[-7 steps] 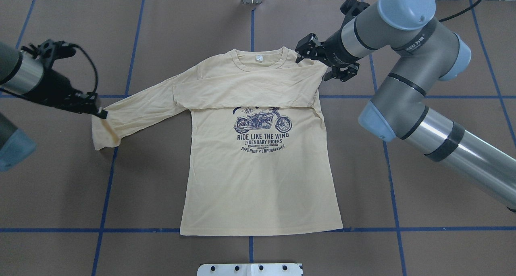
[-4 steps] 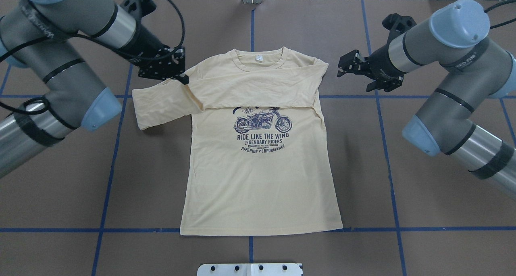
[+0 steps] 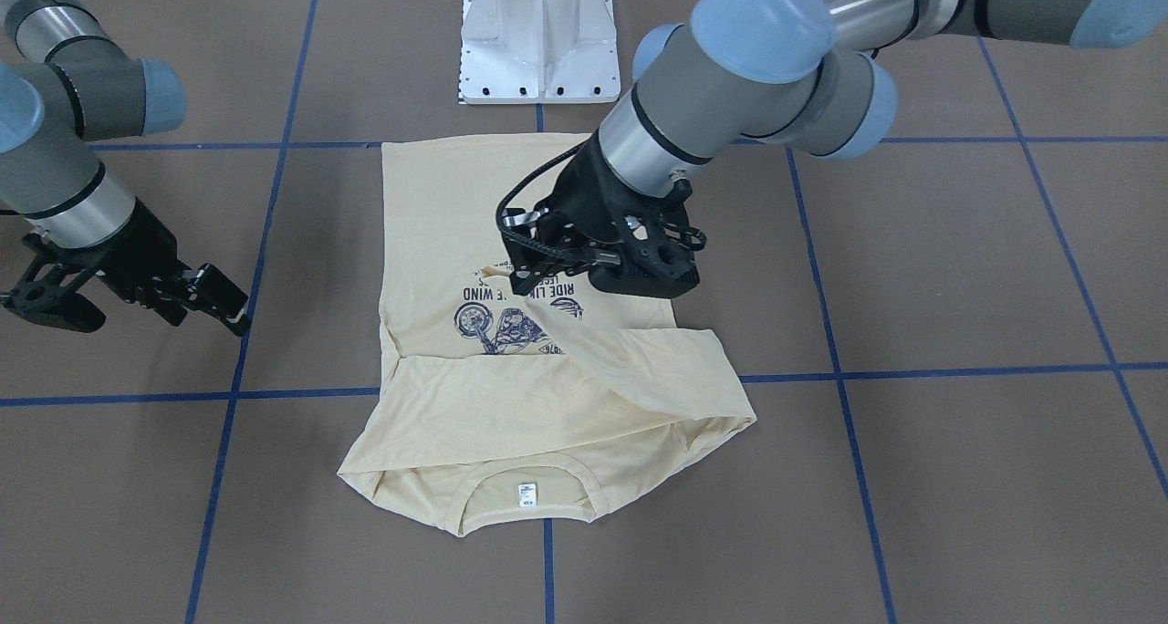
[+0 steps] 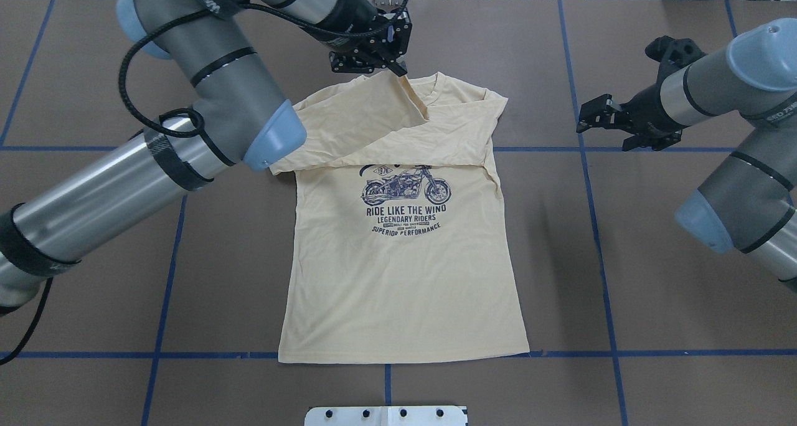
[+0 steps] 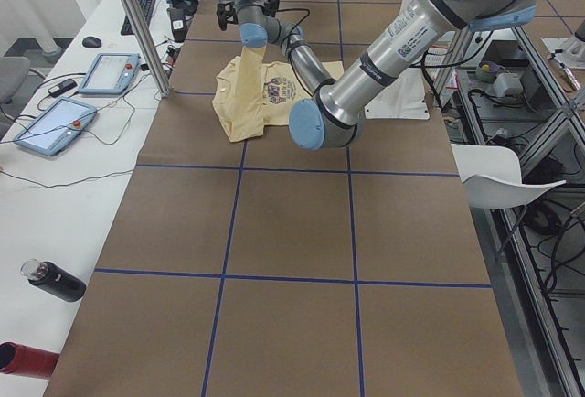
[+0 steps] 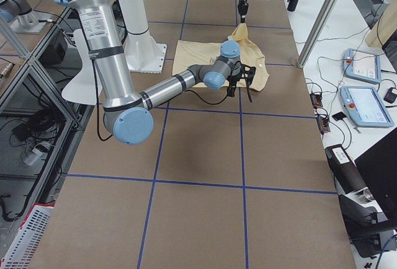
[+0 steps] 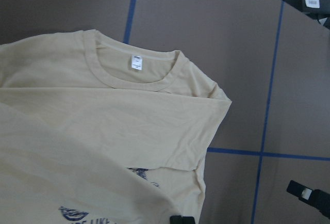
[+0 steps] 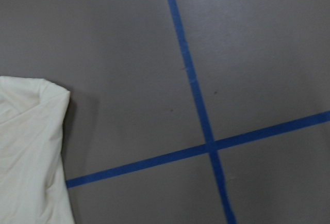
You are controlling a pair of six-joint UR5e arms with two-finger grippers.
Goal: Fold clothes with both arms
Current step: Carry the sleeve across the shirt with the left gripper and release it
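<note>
Next, my left gripper releases the sleeve cuff, letting it go past the print, along the shirt's side edge [image 3: 401,303] [image 7: 194,199] nearest my right gripper.
The cream-yellow shirt [image 4: 398,276] lies print side up in the middle of the table, collar toward the far edge. One sleeve is folded flat across the chest. My left gripper [image 4: 397,71] is shut on the cuff of the other sleeve [image 4: 380,111] and holds it raised over the collar area. In the front view it [image 3: 502,273] hangs over the print. My right gripper [image 4: 585,119] is open and empty, above the table to the right of the shirt's shoulder, also seen in the front view [image 3: 224,305]. The shirt also shows in the left wrist view [image 7: 103,115], with its neck label [image 7: 136,64].
The white pedestal base [image 4: 386,415] stands at the near edge, behind the shirt's hem. Blue tape lines [image 4: 685,354] grid the brown table cover. A side bench with tablets [image 5: 55,127] and a dark bottle [image 5: 55,280] runs along the far edge.
My left gripper has carried the sleeve cuff from far out on the left, up and across to over the collar. My right arm has drawn back to the right, away from the shoulder.
</note>
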